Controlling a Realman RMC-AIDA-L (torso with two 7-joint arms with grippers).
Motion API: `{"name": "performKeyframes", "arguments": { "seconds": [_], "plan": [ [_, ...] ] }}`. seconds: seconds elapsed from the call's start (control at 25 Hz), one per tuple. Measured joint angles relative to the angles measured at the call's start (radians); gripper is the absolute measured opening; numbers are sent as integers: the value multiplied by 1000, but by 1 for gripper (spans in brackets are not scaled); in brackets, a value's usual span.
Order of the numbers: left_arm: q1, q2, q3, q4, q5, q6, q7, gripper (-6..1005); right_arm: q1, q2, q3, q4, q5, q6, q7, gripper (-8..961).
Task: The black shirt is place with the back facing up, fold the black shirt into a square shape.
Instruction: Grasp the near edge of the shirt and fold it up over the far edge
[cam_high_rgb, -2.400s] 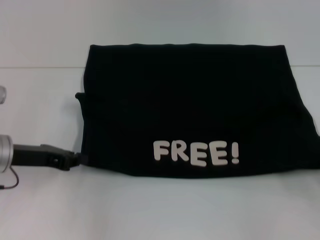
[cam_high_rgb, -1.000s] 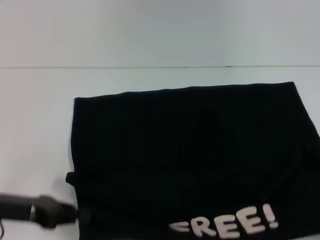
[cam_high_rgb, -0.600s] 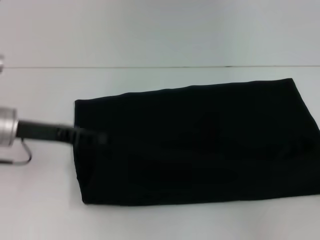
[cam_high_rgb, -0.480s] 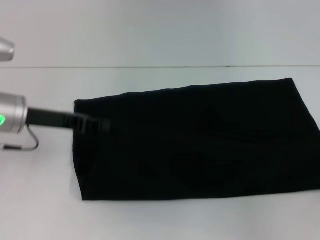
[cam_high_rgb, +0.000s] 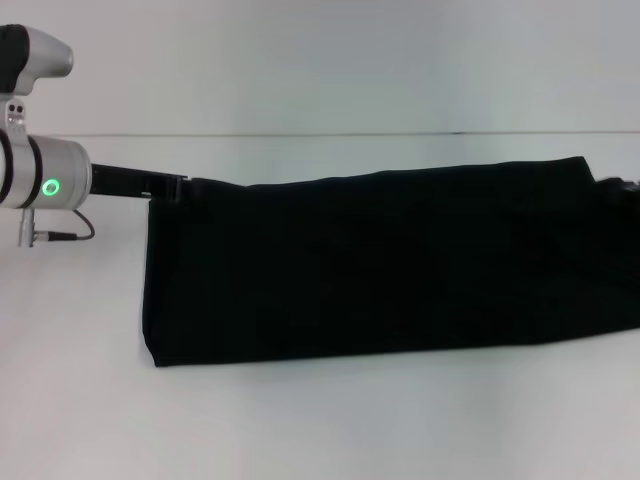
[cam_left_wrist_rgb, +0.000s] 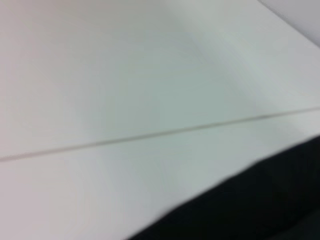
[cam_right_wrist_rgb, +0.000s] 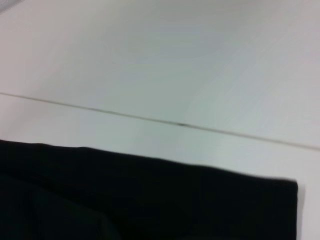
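Note:
The robot's left gripper will release the black shirt's far corner on the white table (cam_high_rgb: 187, 169) near the thin dark line.
The black shirt (cam_high_rgb: 380, 270) lies on the white table as a long folded band, plain black side up; its lettering is hidden. My left gripper (cam_high_rgb: 185, 187) reaches in from the left and is shut on the shirt's far left corner, level with the far edge. My right gripper (cam_high_rgb: 618, 185) shows only as a dark tip at the shirt's far right corner, at the picture's edge. The shirt's edge also shows in the left wrist view (cam_left_wrist_rgb: 260, 205) and in the right wrist view (cam_right_wrist_rgb: 125, 200).
The white table (cam_high_rgb: 300, 420) runs around the shirt. A thin dark line (cam_high_rgb: 300, 134) crosses behind the shirt, a seam in the table. The left arm's silver wrist (cam_high_rgb: 45, 180) with a green light hangs over the table's left side.
The near half with the lettering has been carried over onto the far half, so the shirt is now a narrower band. My left gripper moved from the near left corner to the far left corner.

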Motion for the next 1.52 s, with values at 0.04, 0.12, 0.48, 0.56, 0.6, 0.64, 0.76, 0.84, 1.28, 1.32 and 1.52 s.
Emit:
{"name": "performKeyframes", "arguments": {
  "seconds": [0.04,0.12,0.48,0.56,0.6,0.64,0.76,0.84,1.28,1.32,1.52],
  "plan": [
    [-3,-2,3,-4,0,-27,0,1,18,2,-13,18,0,38,-1,49],
    [-9,-5,12,-10,0,-75,0,1,52,10,-45,46,0,110,-1,49],
    [-20,-15,21,-14,-2,-201,0,2,156,26,-98,81,6,289,9,48],
    [-20,-17,19,-13,-2,-217,0,2,165,26,-99,81,7,302,10,47],
    [-21,-18,18,-11,-4,-227,0,2,168,27,-99,81,7,311,10,47],
    [-21,-18,17,-10,-9,-235,0,2,170,27,-99,81,7,319,9,47],
    [-22,-18,18,-7,-39,-255,2,2,174,30,-103,82,7,338,2,47],
    [-24,-16,21,-7,-52,-263,5,2,176,30,-104,82,7,346,2,48],
    [-30,-24,27,-22,-55,-324,13,1,186,37,-107,121,12,411,-24,49],
    [-30,-24,28,-25,-55,-326,13,1,186,40,-107,126,15,418,-27,48],
    [-31,-43,36,-31,-55,-392,13,4,184,56,-107,133,33,466,-32,66]
  ]
}}
